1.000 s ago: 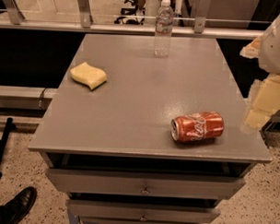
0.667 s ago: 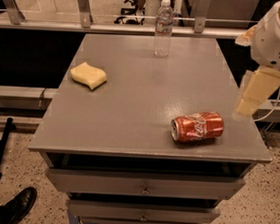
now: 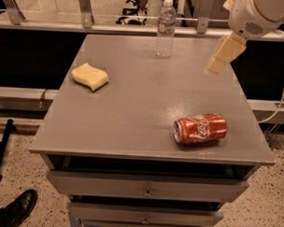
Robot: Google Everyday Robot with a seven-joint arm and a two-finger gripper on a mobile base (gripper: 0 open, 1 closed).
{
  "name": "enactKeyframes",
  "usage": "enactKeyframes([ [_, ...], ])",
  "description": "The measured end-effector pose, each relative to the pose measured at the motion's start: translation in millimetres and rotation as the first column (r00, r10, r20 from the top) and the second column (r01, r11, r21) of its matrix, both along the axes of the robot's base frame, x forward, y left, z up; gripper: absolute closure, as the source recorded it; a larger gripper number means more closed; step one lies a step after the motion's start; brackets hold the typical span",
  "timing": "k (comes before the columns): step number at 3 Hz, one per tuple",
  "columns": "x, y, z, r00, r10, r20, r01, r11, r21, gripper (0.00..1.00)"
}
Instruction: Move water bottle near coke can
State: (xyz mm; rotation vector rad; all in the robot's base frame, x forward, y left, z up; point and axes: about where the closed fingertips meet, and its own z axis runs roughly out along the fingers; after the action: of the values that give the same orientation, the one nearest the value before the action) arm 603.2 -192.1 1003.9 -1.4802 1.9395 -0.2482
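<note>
The fingers of my gripper should next move to the middle of the water bottle (image 3: 165, 30) at the table's far edge and close there.
The water bottle (image 3: 166, 29) stands upright at the far edge of the grey table (image 3: 132, 115), near the middle. The coke can (image 3: 200, 128) lies on its side near the front right of the table, open end facing left. My gripper (image 3: 219, 59) hangs from the white arm at the upper right, above the table's far right part. It is to the right of the bottle, well apart from it, and far behind the can. It holds nothing that I can see.
A yellow sponge (image 3: 89, 76) lies on the left part of the table. Drawers (image 3: 146, 188) sit under the tabletop. A metal railing (image 3: 85, 10) runs behind the table. A black shoe (image 3: 12, 213) is on the floor at the front left.
The arm and gripper have risen and moved from beside the table's right edge, near the can, toward the far right of the tabletop. The bottle, can and sponge have not moved.
</note>
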Motion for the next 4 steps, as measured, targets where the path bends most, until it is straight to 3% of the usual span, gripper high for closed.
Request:
enactKeyframes([
  [1, 50.9, 12.1, 3.3, 0.9963, -0.009, 0.085, 0.002, 0.997, 0.080, 0.00],
  [2, 51.0, 12.4, 3.2, 0.9963, -0.009, 0.086, 0.002, 0.997, 0.081, 0.00],
  [4, 114.6, 13.1, -32.4, 0.9868, -0.108, 0.121, 0.083, 0.976, 0.199, 0.00],
])
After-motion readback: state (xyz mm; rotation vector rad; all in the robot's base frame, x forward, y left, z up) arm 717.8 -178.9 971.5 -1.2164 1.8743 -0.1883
